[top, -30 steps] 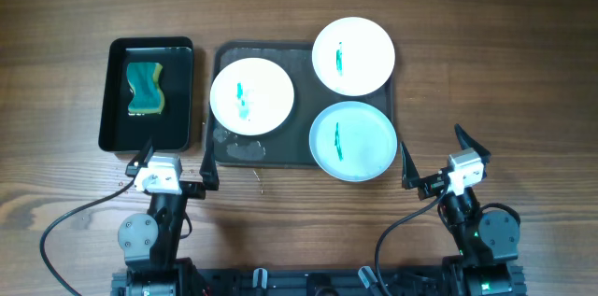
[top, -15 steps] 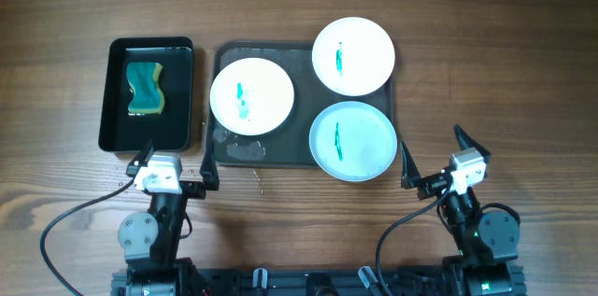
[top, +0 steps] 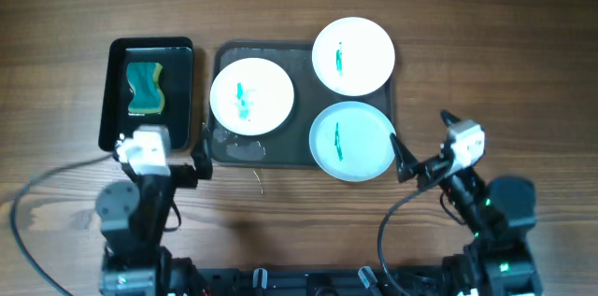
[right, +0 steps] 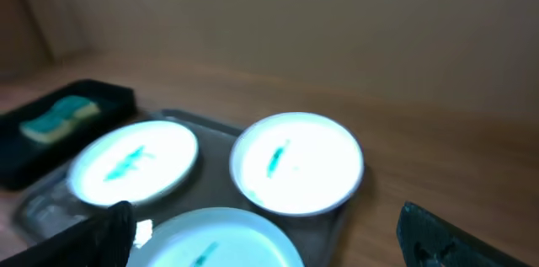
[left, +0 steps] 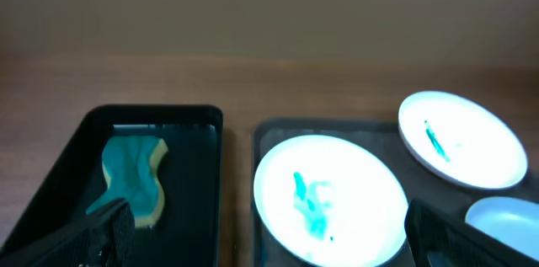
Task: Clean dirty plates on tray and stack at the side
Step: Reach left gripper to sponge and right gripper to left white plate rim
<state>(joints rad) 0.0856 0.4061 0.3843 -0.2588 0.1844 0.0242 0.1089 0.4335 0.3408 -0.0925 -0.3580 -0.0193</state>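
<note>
The plates need wiping, so my left gripper needs to next go to the sponge's narrow middle point(top: 146, 88) point(left: 135, 175) in the smaller black tray and close there.
Three plates with teal smears sit on the dark grey tray point(top: 280, 151): a white plate point(top: 252, 95) at left, a white plate point(top: 353, 55) at the back right, and a pale blue plate point(top: 352, 141) at the front right. They also show in the left wrist view point(left: 331, 200) point(left: 461, 138) and the right wrist view point(right: 133, 162) point(right: 297, 162) point(right: 221, 237). My left gripper point(top: 161, 153) is open and empty at the tray's front left corner. My right gripper point(top: 422, 143) is open and empty just right of the blue plate.
A smaller glossy black tray point(top: 112, 100) at the left holds a teal and yellow sponge point(top: 144, 87), also in the left wrist view point(left: 133, 174). Bare wooden table lies right of the tray and along the front.
Both arms have lifted and moved forward toward the trays. The left gripper shifted left and up; the right gripper moved closer to the blue plate. The plates have not moved.
</note>
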